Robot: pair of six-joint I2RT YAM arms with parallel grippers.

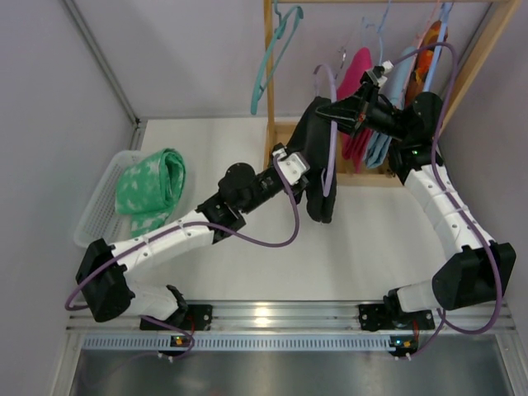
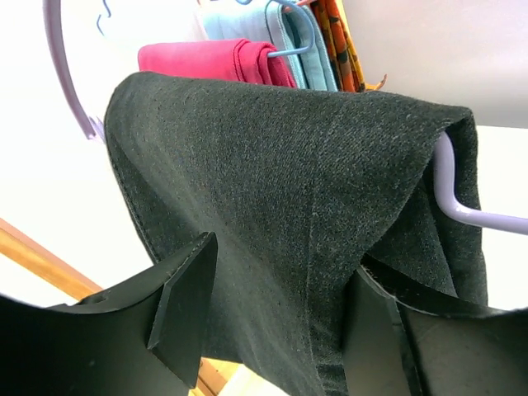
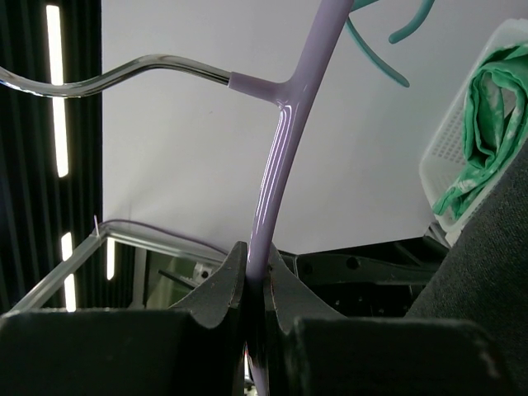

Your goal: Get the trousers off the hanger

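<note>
The side edge of the black trousers is behind a finger of my left gripper. Next, I open that gripper wider and take in more cloth (image 2: 252,247) before lifting the trousers off the lavender hanger.
Black trousers (image 1: 318,169) hang folded over a lavender hanger (image 1: 332,99) held in the air in front of the rack. My right gripper (image 1: 340,111) is shut on that hanger's rod (image 3: 276,165), its jaws pinching it (image 3: 256,268). My left gripper (image 1: 307,183) is open, with its fingers either side of the hanging black cloth (image 2: 289,206), and the cloth sits between them (image 2: 276,305). The hanger's bar (image 2: 450,198) shows under the fold. Mint-green trousers (image 1: 151,186) lie in a white basket (image 1: 97,216).
Pink (image 1: 356,74), light blue (image 1: 396,91) and orange patterned (image 1: 425,66) trousers hang on the wooden rack (image 1: 268,91) behind. An empty teal hanger (image 1: 272,58) hangs at the rack's left. Walls close in on both sides.
</note>
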